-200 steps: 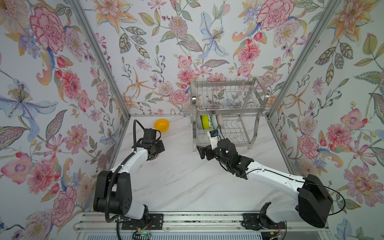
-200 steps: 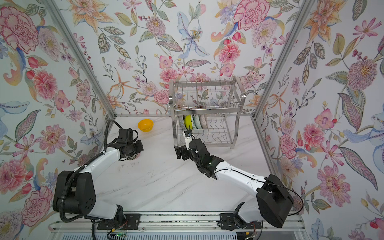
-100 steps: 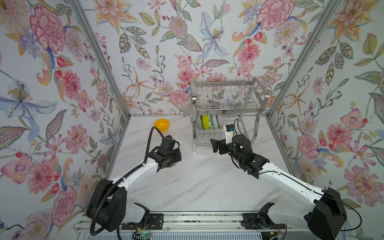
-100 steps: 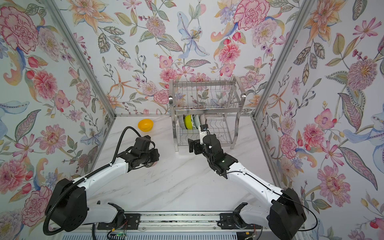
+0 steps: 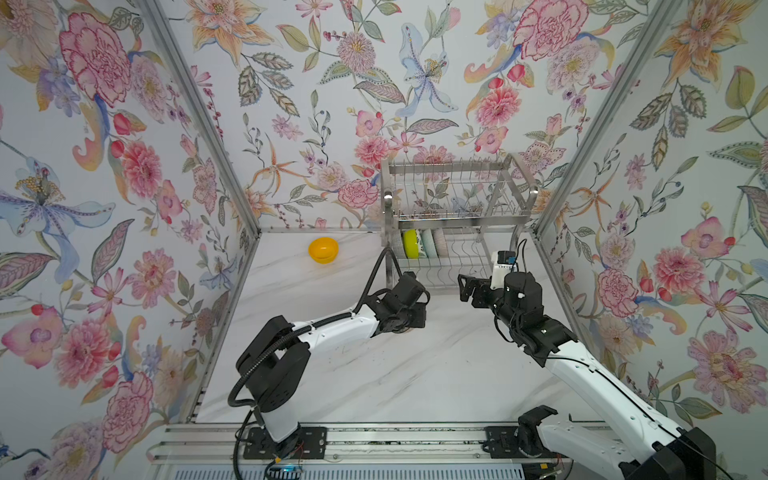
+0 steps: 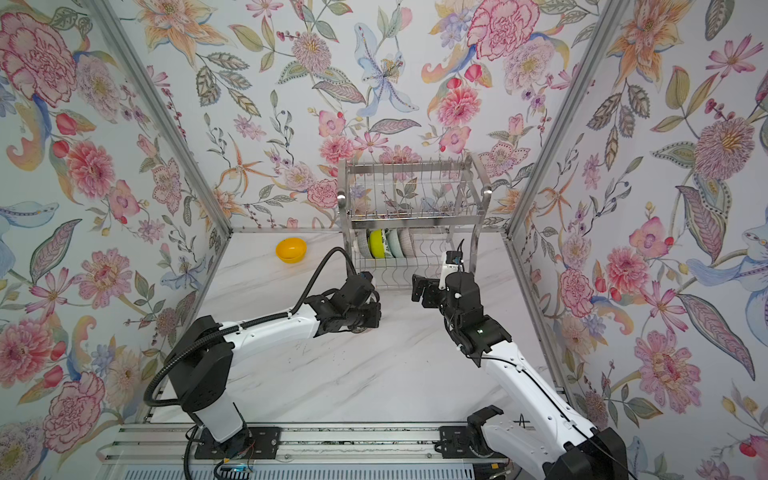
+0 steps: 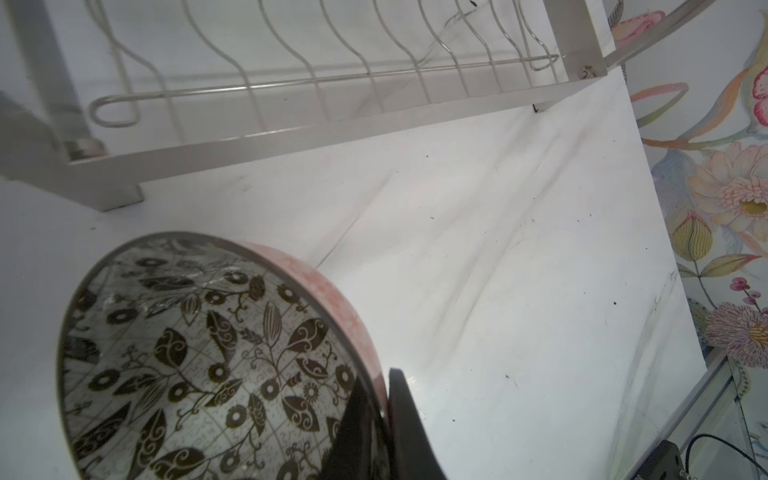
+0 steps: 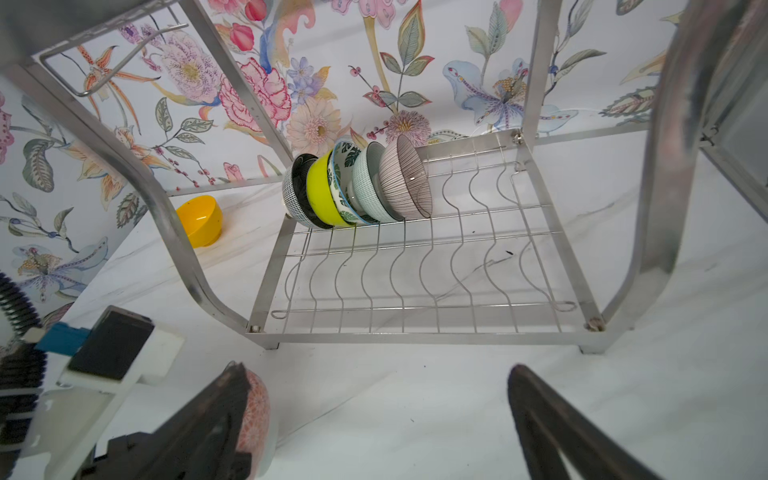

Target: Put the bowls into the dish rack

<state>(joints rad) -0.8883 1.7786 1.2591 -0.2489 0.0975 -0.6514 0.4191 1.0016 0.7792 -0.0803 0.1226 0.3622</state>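
Note:
Next, I release the floral bowl from my left gripper on the marble table (image 5: 431,316) (image 7: 304,321) just in front of the rack's front bar. The bowl is now held tilted just above it.
My left gripper (image 7: 380,399) is shut on the rim of a bowl (image 7: 208,353) with a dark floral print inside and a pinkish outside, held tilted just above the table. In both top views this gripper (image 5: 409,320) hovers in front of the dish rack (image 5: 453,208), its bowl almost hidden beneath it. My right gripper (image 5: 469,289) stands open and empty to its right. In the right wrist view the held bowl (image 8: 257,415) shows beside one finger. Several bowls (image 8: 357,187) stand on edge in the rack's lower tier (image 8: 415,270). An orange-yellow bowl (image 5: 323,250) sits on the table left of the rack.
The rack's bent steel legs (image 8: 166,216) and front bar (image 7: 332,124) stand close ahead of both grippers. Empty divider wires (image 8: 478,249) fill the right part of the lower tier. Floral walls (image 5: 166,187) close in the marble table (image 5: 395,374) on three sides.
My left arm has carried the floral bowl from the left side rightward to the rack's front. My right gripper, still open, has shifted right and toward the rack.

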